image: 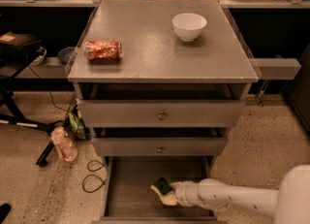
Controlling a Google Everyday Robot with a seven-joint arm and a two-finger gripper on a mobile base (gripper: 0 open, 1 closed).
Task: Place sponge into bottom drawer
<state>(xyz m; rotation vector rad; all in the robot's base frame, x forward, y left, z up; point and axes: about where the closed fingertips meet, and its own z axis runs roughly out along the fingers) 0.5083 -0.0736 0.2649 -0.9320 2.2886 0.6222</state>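
The robot's gripper will let go of the sponge, now just above the drawer floor, on the grey inside of the bottom drawer (161, 192), close to its middle.
The bottom drawer (131, 189) is pulled out at the foot of the grey cabinet, its flat grey floor showing. My white arm reaches in from the lower right, and my gripper (168, 192) sits inside the drawer at its right side. It is shut on the sponge (162, 187), which shows its dark green face and yellow edge just above the drawer floor. The fingers (170, 199) are pale and lie around the sponge's near side.
A white bowl (189, 25) and an orange-red drink can (102, 51) lie on the cabinet top (155, 48). Two shut drawers with brass knobs (161, 116) sit above the open one. A plastic bottle (64, 144), cables and a stand's legs lie on the floor at left.
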